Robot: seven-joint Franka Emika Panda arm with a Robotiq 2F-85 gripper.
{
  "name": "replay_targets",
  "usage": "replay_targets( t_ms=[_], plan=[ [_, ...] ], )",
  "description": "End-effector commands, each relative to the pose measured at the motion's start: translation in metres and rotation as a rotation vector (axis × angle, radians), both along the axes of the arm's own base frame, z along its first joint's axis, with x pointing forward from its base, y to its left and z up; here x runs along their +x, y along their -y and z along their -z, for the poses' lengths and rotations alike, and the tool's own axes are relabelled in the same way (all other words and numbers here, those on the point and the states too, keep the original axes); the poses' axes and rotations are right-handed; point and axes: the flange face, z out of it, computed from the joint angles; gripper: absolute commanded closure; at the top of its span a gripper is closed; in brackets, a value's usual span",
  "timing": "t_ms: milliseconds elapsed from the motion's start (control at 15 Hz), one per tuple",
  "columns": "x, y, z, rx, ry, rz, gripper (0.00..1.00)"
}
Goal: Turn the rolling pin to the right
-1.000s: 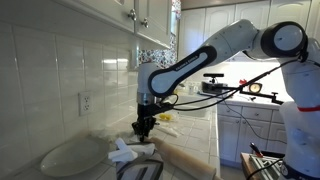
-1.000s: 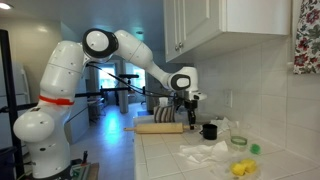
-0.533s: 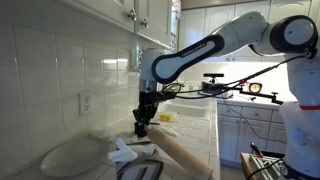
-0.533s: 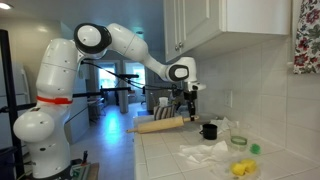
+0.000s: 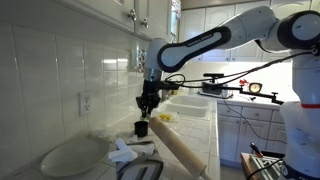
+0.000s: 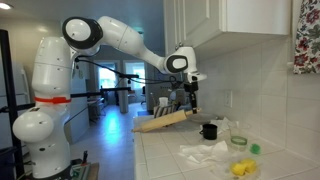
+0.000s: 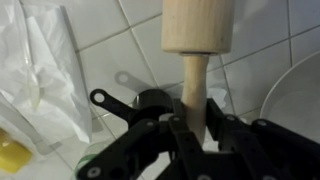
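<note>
I need to release the rolling pin on the tiles [image 5: 195, 155] near the front edge of the counter, with its handle toward the sink.
The rolling pin [image 5: 178, 146] is a pale tan wooden cylinder on the tiled counter. It also shows in an exterior view [image 6: 163, 121] and in the wrist view [image 7: 195, 25]. My gripper [image 5: 147, 110] is shut on the thin handle at one end and holds that end above the counter [image 6: 191, 108]. The pin slopes down to its other end, which rests on the tiles. In the wrist view my fingers [image 7: 193, 125] clamp the handle from both sides. The small black cup [image 5: 141, 128] stands just below the gripper.
A white oval plate [image 5: 68, 156] lies near the wall. Crumpled clear plastic [image 6: 205, 152], a yellow object [image 6: 240, 167] and a small green object [image 6: 254, 148] lie on the counter. The black cup [image 6: 209, 131] stands by the tiled wall. Cabinets hang overhead.
The gripper has risen with the pin's handle in it. The held end has lifted off the counter, so the pin now tilts.
</note>
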Motion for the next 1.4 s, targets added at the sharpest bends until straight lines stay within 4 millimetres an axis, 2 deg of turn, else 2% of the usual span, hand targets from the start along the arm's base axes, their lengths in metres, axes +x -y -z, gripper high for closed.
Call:
replay_targets(
  t_ms=[0, 333, 800, 1333],
  plan=[
    [-0.021, 0.015, -0.014, -0.002, 0.041, 0.089, 0.93],
    [-0.054, 0.041, -0.011, 0.042, 0.089, 0.221, 0.93],
    [-0.099, 0.078, 0.004, 0.119, 0.199, 0.401, 0.93],
    [-0.142, 0.100, 0.035, 0.212, 0.156, 0.530, 0.93]
  ],
)
